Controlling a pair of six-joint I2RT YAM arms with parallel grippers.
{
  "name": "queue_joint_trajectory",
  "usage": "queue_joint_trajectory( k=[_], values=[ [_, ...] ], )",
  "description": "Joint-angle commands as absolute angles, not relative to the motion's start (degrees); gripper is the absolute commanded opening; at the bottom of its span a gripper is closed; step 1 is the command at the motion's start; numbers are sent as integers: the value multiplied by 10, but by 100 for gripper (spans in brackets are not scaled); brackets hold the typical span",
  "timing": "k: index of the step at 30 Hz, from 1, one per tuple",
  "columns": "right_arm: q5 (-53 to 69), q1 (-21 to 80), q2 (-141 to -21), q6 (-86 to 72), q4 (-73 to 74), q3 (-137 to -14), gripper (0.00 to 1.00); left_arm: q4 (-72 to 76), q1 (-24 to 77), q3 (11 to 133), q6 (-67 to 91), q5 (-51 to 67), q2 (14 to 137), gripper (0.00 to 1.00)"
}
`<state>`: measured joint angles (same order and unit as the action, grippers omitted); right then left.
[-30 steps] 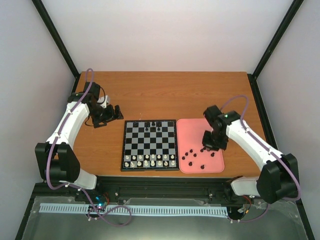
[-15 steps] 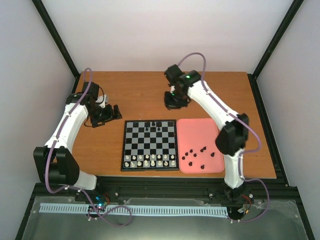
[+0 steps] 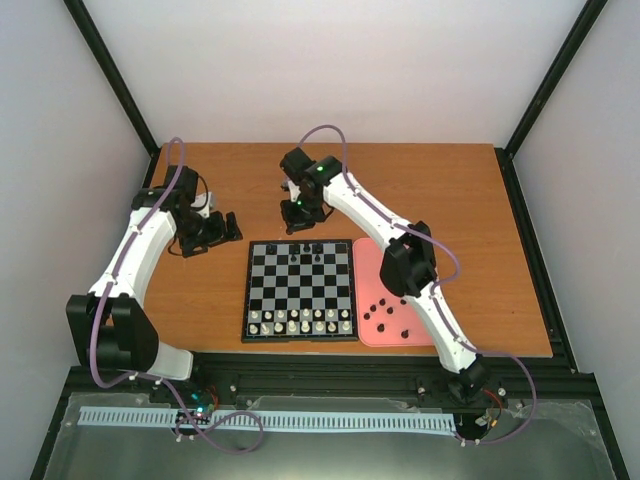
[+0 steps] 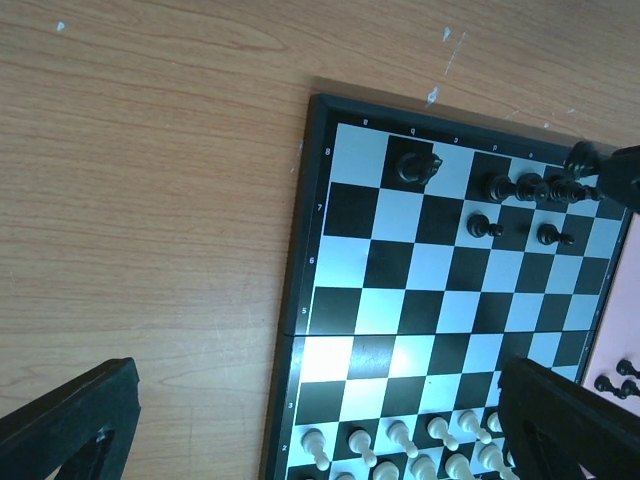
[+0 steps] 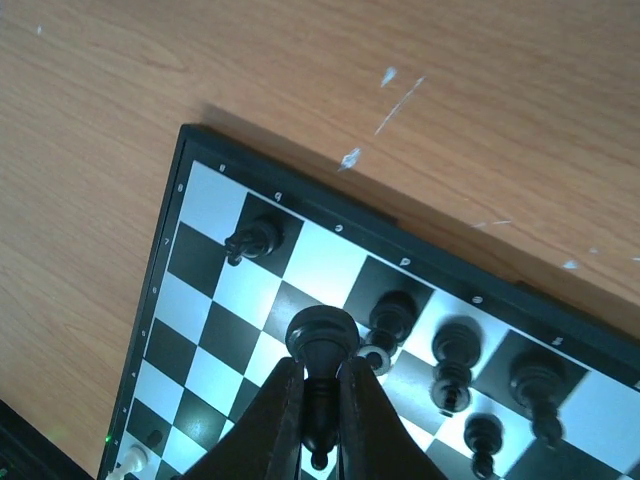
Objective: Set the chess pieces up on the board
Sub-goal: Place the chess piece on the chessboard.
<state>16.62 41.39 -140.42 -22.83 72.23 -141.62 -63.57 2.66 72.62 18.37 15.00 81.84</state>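
Next, I let go of the black chess piece with my right gripper on the empty far-row square (image 3: 283,248) (image 5: 325,263) next to the lone black piece.
My right gripper (image 5: 320,378) is shut on a black chess piece (image 5: 322,338), whose round base points away from the fingers. It hangs over the far left part of the board (image 5: 165,250), above a row of standing black pieces (image 5: 455,350); one more black piece (image 5: 253,240) stands apart to their left. From above, the right gripper (image 3: 297,222) sits at the far edge of the board (image 3: 246,300). My left gripper (image 3: 228,228) is open over the table left of the board (image 4: 293,290), its fingers (image 4: 70,420) wide apart with nothing between them. Black pieces (image 4: 415,165) line the board's far rows.
White pieces (image 3: 300,322) fill the board's near rows. A pink tray (image 3: 372,252) right of the board holds several loose black pieces (image 3: 385,310). My right arm stretches diagonally over the tray. Bare wooden table lies beyond and left of the board.
The right arm swung from the pink tray across to the far edge of the board, still shut. The left arm stayed where it was.
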Motion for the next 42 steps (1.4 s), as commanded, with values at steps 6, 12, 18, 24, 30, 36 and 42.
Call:
queue_joint_trajectory(
  k=[6, 12, 18, 24, 30, 36, 42],
  values=[
    [180, 443, -1439, -203, 710, -1450, 3, -636, 28, 709, 190, 151, 795, 100],
    [161, 455, -1461, -193, 717, -1462, 3, -635, 28, 705, 191, 154, 790, 100],
    [136, 458, -1469, -186, 714, -1467, 3, -632, 28, 696, 190, 158, 785, 100],
    [112, 459, -1474, -177, 715, -1471, 3, -629, 28, 687, 190, 162, 781, 100],
    [113, 461, -1483, -169, 715, -1477, 3, -625, 28, 684, 190, 167, 782, 100],
    [119, 464, -1490, -169, 714, -1479, 3, -623, 28, 684, 190, 172, 785, 100],
    [124, 465, -1496, -168, 717, -1480, 3, -622, 29, 681, 189, 173, 786, 100]
  ],
)
